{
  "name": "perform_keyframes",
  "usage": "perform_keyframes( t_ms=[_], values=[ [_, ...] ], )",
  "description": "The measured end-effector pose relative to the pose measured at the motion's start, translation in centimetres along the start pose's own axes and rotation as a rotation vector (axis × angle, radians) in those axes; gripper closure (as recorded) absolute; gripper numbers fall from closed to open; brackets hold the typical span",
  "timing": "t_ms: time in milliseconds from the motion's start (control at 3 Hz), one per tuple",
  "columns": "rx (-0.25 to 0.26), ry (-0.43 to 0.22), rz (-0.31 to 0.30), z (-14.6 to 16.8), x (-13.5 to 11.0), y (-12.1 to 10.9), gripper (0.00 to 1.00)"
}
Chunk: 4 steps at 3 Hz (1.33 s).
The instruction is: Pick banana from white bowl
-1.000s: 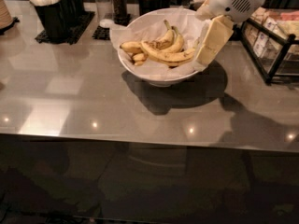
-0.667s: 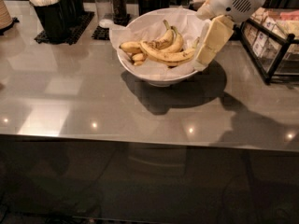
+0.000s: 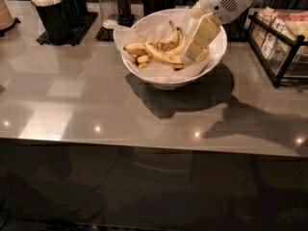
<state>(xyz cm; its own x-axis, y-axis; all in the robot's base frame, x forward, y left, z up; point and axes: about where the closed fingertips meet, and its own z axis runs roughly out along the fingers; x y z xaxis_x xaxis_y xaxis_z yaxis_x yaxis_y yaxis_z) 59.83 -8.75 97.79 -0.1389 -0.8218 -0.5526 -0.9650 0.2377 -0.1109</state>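
Note:
The long curved yellow banana in the white bowl has a rack-side end [image 3: 181,60], and I will close my gripper on that end of it.
The white bowl [image 3: 162,81], lined with crinkled paper, stands at the back middle of the grey counter. Inside lie several bananas. The long curved yellow banana [image 3: 162,57] lies across the bowl's middle, with a darker speckled one [image 3: 169,39] behind it and short stubby ones [image 3: 137,48] to the left. My gripper [image 3: 193,52], cream-coloured under a white wrist, reaches down from the upper right into the right side of the bowl. It sits over the right end of the long banana and hides that end.
Black cups with stirrers [image 3: 50,11] stand on a black mat at the back left. Shakers [image 3: 120,4] stand behind the bowl. A black wire rack of packets [image 3: 281,44] stands at the right. The counter's front edge [image 3: 144,146] runs across the view.
My gripper has moved left, from the bowl's right rim to over the long banana. The bowl and bananas have not moved.

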Motion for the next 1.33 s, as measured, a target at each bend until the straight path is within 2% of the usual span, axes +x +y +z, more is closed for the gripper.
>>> perform_keyframes(
  t_ms=[333,667,1000,1333],
  values=[
    [-0.009,-0.038,0.014,1.5,-1.5,-2.0,0.0],
    [-0.006,-0.043,0.013,1.5,-1.6,-2.3,0.18],
    [-0.006,-0.043,0.013,1.5,-1.6,-2.3,0.23],
    [-0.014,-0.055,0.034,2.6,-1.4,-2.5,0.16]
  ],
)
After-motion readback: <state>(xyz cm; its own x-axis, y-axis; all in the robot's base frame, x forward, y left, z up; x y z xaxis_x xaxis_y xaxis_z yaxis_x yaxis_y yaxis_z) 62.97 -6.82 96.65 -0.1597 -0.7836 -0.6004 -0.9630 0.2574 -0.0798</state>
